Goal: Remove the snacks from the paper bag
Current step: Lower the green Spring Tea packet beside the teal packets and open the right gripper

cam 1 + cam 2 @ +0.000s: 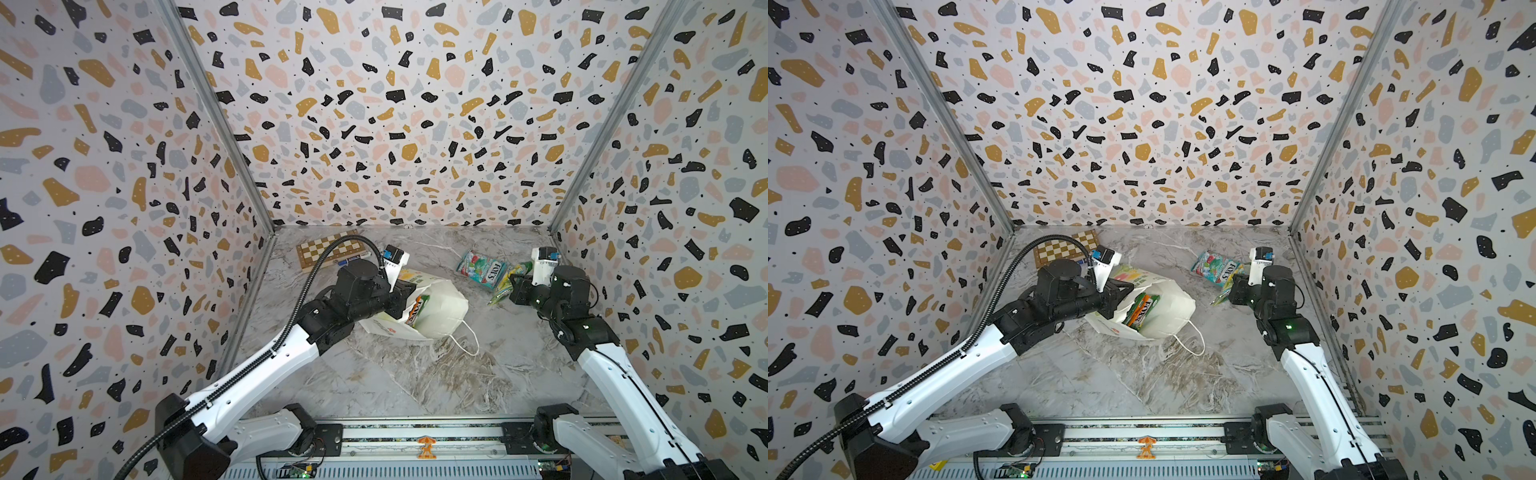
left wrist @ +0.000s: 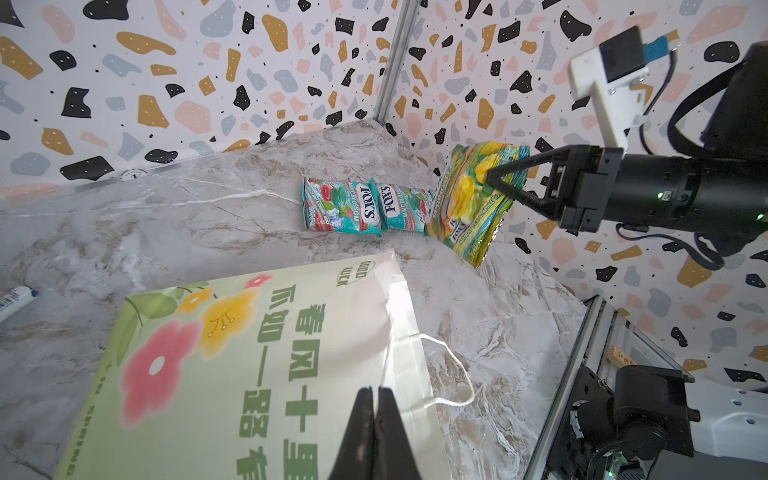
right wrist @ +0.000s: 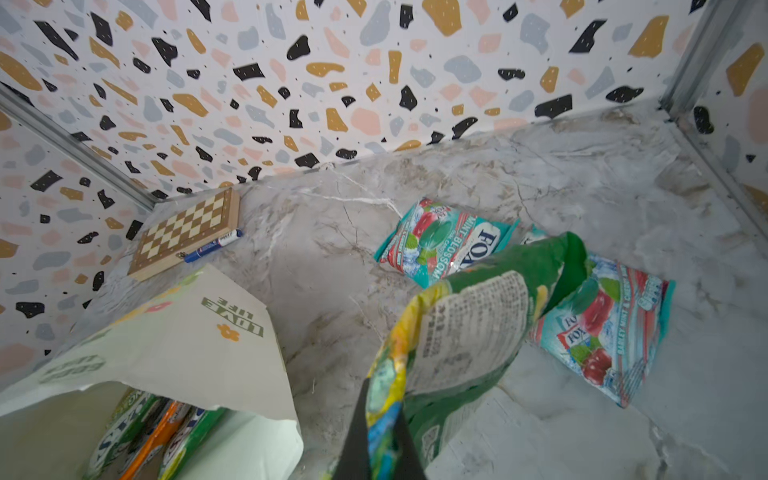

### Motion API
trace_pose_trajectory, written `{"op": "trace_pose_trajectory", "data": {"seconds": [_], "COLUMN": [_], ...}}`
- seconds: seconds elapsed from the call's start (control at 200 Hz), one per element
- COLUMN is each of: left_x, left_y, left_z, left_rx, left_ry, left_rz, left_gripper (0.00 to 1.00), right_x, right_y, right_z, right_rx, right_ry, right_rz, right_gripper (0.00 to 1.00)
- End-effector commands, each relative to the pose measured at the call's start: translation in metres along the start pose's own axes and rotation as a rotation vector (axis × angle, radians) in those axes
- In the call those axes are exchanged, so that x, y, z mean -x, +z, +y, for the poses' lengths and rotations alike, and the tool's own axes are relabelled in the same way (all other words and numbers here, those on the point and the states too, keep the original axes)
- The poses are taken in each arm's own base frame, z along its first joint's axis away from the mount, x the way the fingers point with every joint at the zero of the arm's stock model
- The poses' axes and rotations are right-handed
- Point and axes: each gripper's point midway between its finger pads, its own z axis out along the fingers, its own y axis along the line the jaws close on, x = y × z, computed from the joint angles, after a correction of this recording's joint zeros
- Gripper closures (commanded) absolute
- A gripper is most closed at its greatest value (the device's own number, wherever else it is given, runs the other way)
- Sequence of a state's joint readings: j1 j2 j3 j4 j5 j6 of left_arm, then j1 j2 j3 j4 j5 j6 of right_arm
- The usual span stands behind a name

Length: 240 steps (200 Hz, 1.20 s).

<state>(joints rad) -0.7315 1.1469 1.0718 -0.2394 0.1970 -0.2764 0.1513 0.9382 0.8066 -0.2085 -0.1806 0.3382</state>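
My right gripper will let go of the green-yellow packet on the table [image 1: 474, 305] [image 3: 354, 361], between the paper bag and the teal-red packets.
The white paper bag [image 1: 440, 307] [image 1: 1167, 307] lies on its side mid-table, its mouth open towards the front right. Several snacks [image 1: 415, 311] [image 3: 145, 432] show inside it. My left gripper [image 1: 405, 295] [image 2: 376, 392] is shut at the bag's upper rim, where a thin cord handle runs into its tips. My right gripper [image 1: 513, 284] [image 3: 384, 403] is shut on a green-yellow packet [image 2: 469, 208] [image 3: 469, 332], which hangs just above the table. Two teal-red packets [image 2: 340, 205] [image 2: 401, 208] lie flat beyond it, near the back right corner.
A wooden chessboard [image 1: 328, 249] [image 3: 187, 232] lies at the back left with a blue-and-white marker [image 1: 353, 258] [image 3: 214, 245] along its near edge. Patterned walls close three sides. The arms' rail [image 1: 415, 436] runs along the front.
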Motion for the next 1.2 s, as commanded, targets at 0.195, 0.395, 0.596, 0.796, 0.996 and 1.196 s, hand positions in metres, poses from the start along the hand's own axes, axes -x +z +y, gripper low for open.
{"op": "trace_pose_trajectory", "data": {"seconds": [0.195,0.395,0.596,0.796,0.996,1.196], "left_x": [0.004,-0.002,-0.005,-0.007,-0.008,-0.007], "left_y": [-0.011,-0.016,-0.02,-0.019,-0.017,-0.016], "left_z": [0.003,0.007,0.008,0.007,0.007,0.006], "left_rx": [0.035,0.059,0.065,0.06,0.055,0.048], "left_ry": [0.034,0.038,0.041,0.038,0.038,0.036], "left_rz": [-0.032,-0.022,-0.022,-0.019,-0.016,-0.019], "left_gripper": [1.0,1.0,1.0,1.0,1.0,1.0], "right_x": [-0.015,-0.032,-0.046,-0.07,-0.1,-0.118], "right_y": [0.029,0.046,0.055,0.075,0.095,0.104], "right_z": [0.031,0.047,0.064,0.046,0.003,-0.026], "right_rx": [0.28,0.442,0.61,0.567,0.325,0.171], "right_ry": [-0.007,0.021,0.035,0.068,0.027,0.001], "right_rz": [0.05,0.099,0.141,0.202,0.296,0.347], "right_gripper": [1.0,1.0,1.0,1.0,1.0,0.97]}}
